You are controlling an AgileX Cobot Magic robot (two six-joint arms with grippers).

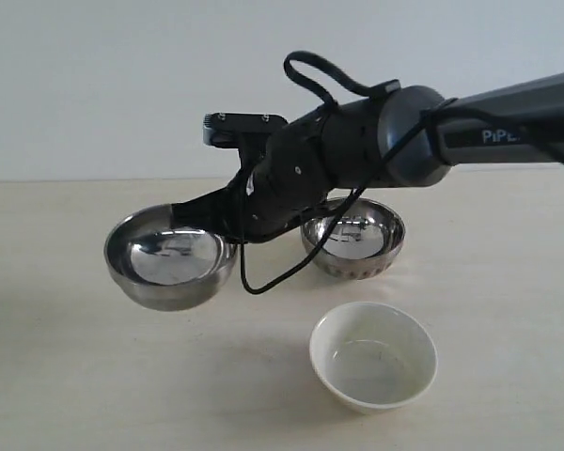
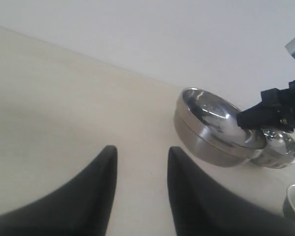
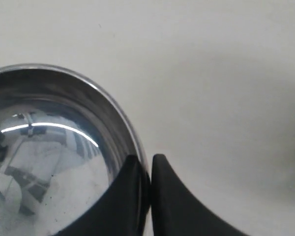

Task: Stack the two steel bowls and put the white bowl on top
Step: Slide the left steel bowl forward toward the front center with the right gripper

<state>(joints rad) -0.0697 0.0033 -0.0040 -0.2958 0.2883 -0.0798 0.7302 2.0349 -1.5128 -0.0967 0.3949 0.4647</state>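
Observation:
The steel bowl will go down from my right gripper on the bare table (image 1: 224, 346) close beside the white bowl.
My right gripper (image 3: 147, 158) is shut on the rim of the left steel bowl (image 3: 49, 147), one finger inside and one outside. In the exterior view that gripper (image 1: 180, 211) reaches across from the right to this bowl (image 1: 169, 258), which shows again in the left wrist view (image 2: 211, 128). It is lifted clear of the table. The other steel bowl (image 1: 354, 240), with a patterned band, stands behind the arm. The white bowl (image 1: 373, 357) sits nearer, to the right. My left gripper (image 2: 142, 152) is open over bare table, apart from the bowls.
The right arm (image 1: 423, 136) and its looping black cable (image 1: 263, 277) hang over the space between the two steel bowls. The pale table (image 1: 75, 376) runs back to a white wall (image 1: 94, 85).

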